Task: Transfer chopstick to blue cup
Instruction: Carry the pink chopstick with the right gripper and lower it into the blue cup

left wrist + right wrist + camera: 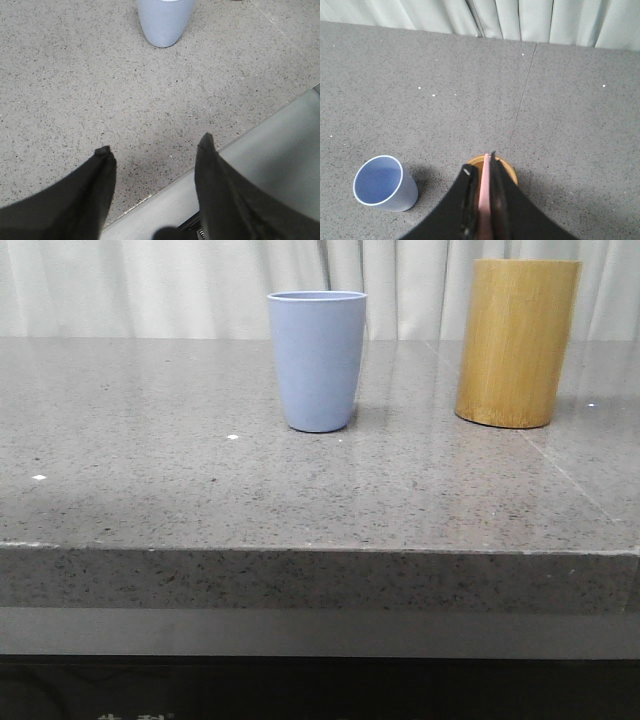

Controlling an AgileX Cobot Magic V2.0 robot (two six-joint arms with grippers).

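Observation:
The chopstick is going to lean in the blue cup against the rim (401, 175) nearest the bamboo holder after my right gripper lets it go.
The blue cup (316, 360) stands upright mid-table, with its open mouth showing in the right wrist view (382, 185). The yellow-brown bamboo holder (517, 343) stands to its right. My right gripper (481, 167) is shut on a pale pink chopstick (485, 200), directly above the holder's rim (510, 171). The chopstick's lower end shows between the fingertips. Neither the chopstick nor any gripper shows in the front view. My left gripper (155, 144) is open and empty, high over the table's front edge, with the cup (165, 22) well ahead of it.
The grey speckled stone table (150, 440) carries only the cup and the holder. Its front edge (165, 187) runs under the left fingers. A pale curtain (150, 290) hangs behind the table.

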